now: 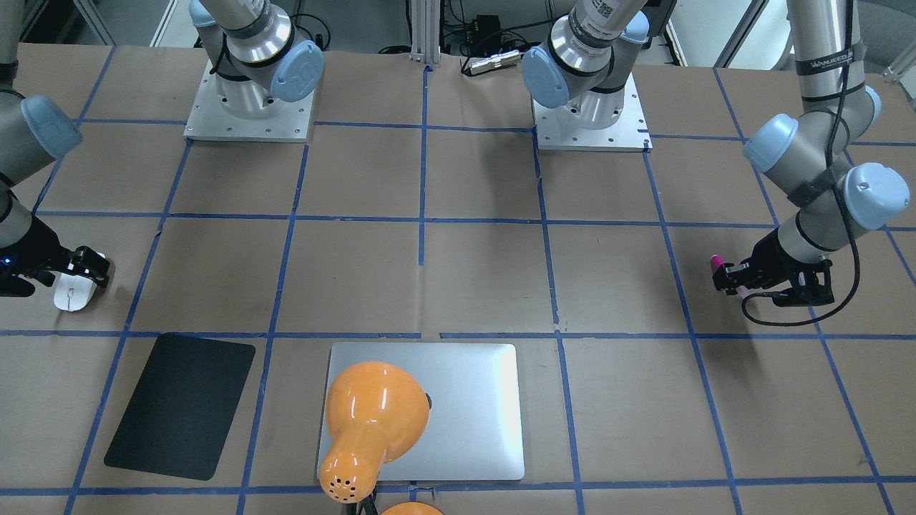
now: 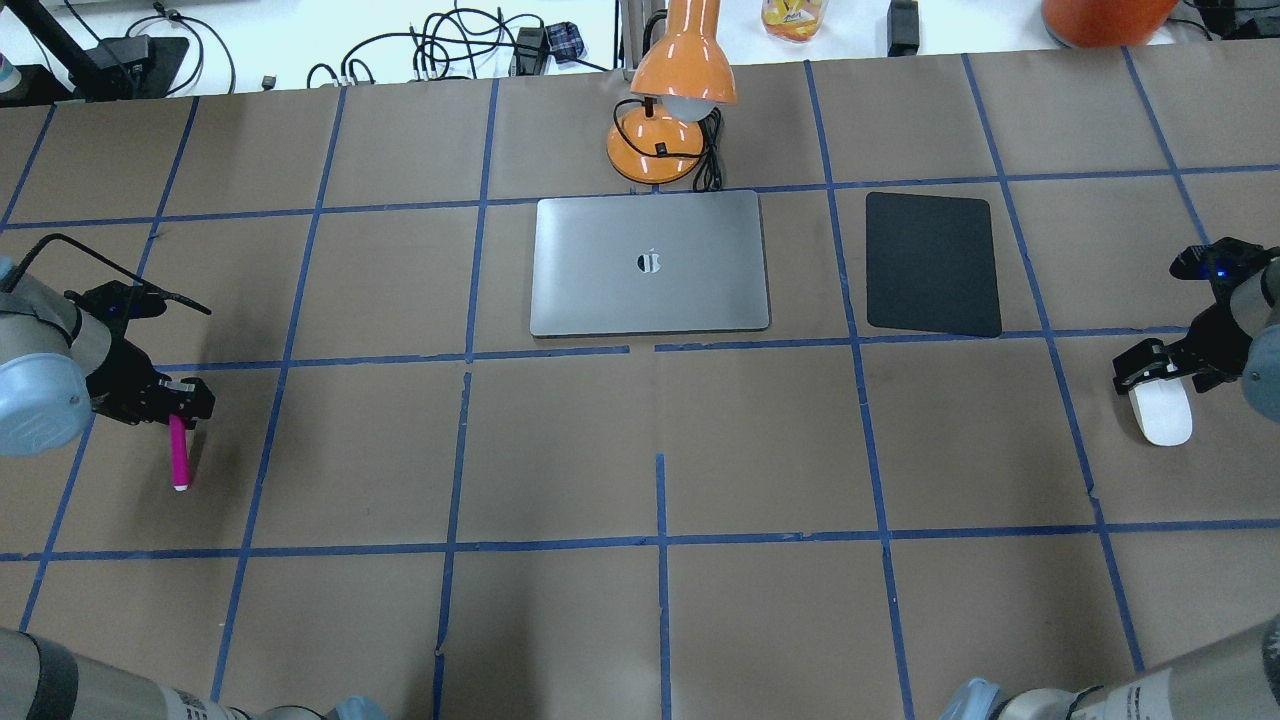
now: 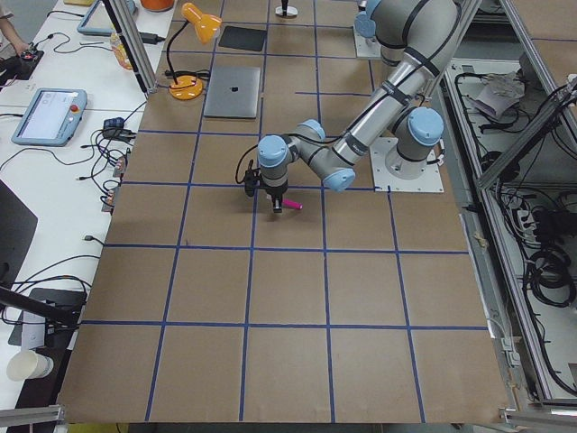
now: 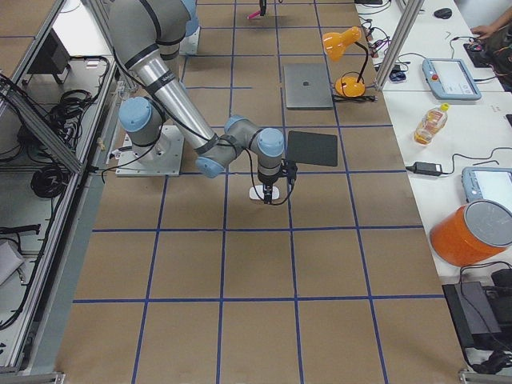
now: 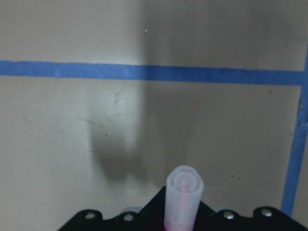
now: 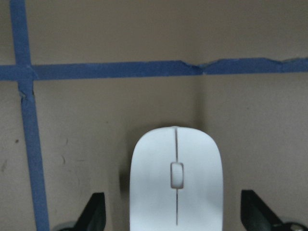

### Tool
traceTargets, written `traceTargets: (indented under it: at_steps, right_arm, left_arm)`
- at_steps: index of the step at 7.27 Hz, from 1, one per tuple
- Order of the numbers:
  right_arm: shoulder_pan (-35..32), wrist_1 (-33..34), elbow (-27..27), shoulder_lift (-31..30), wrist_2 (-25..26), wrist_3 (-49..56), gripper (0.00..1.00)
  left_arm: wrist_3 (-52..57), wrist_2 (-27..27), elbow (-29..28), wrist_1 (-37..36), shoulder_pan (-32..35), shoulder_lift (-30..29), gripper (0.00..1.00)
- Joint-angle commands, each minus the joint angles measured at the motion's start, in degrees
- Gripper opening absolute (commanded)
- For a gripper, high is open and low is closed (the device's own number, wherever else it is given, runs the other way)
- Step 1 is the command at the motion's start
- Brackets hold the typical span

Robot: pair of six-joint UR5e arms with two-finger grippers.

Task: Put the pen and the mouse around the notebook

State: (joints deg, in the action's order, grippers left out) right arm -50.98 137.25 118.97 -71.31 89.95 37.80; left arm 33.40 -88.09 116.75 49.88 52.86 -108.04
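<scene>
The tilted magenta pen, pale cap up in my left gripper, should go down flat for a grip on its body level (image 5: 178, 228) below the cap.
The magenta pen (image 2: 179, 452) is clamped in my left gripper (image 2: 186, 400), far out on the table's left side. Its pale cap (image 5: 184, 188) sticks out past the fingers, and its shadow falls on the paper apart from it. The white mouse (image 2: 1163, 412) lies flat on the table at the far right. My right gripper (image 2: 1150, 366) is open over its rear. The fingers (image 6: 95, 212) stand on either side of the mouse (image 6: 175, 185) with a gap to each edge. The silver notebook (image 2: 650, 265) lies shut at the table's far middle, well away from both grippers.
A matte black pad (image 2: 932, 263) lies to the right of the notebook. An orange desk lamp (image 2: 668, 110) stands just behind the notebook, its shade hanging over it. Blue tape lines grid the brown paper. Cables and devices line the far edge.
</scene>
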Motion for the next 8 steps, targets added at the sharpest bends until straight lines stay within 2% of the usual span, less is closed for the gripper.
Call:
traceTargets:
  at_steps: [1,2,3,4,6,7,8]
  right_arm:
    - [0.01,-0.49,-0.40,1.53,1.01,-0.10,1.00]
    - [0.01,-0.66,-0.32,1.35,0.93,-0.19,1.00]
    - [0.01,-1.45,-0.32,1.01,0.93,-0.27,0.96]
    - [-0.08,-2.50,-0.32,0.91,0.93,-0.71,0.95]
    - [-0.08,-2.69,-0.32,0.56,1.02,-0.63,0.87]
    - [0.01,-2.69,-0.40,0.56,1.02,-0.63,0.80]
    - [0.01,-2.60,-0.40,0.30,0.93,-0.71,0.78]
  left_arm:
    - [-0.36,1.69,0.06,1.27,-0.13,-0.59,0.00]
    - [0.25,1.43,0.06,0.83,-0.22,-1.03,0.00]
    - [3.22,1.26,0.06,0.57,-0.22,-1.12,0.01]
    - [4.29,1.26,0.06,0.13,-0.22,-1.12,0.23]
    - [4.48,1.26,0.15,0.13,-0.22,-1.21,0.32]
    - [4.82,1.26,0.15,0.13,-0.22,-1.30,0.33]
    - [4.83,1.26,0.24,0.13,-0.22,-1.21,0.25]
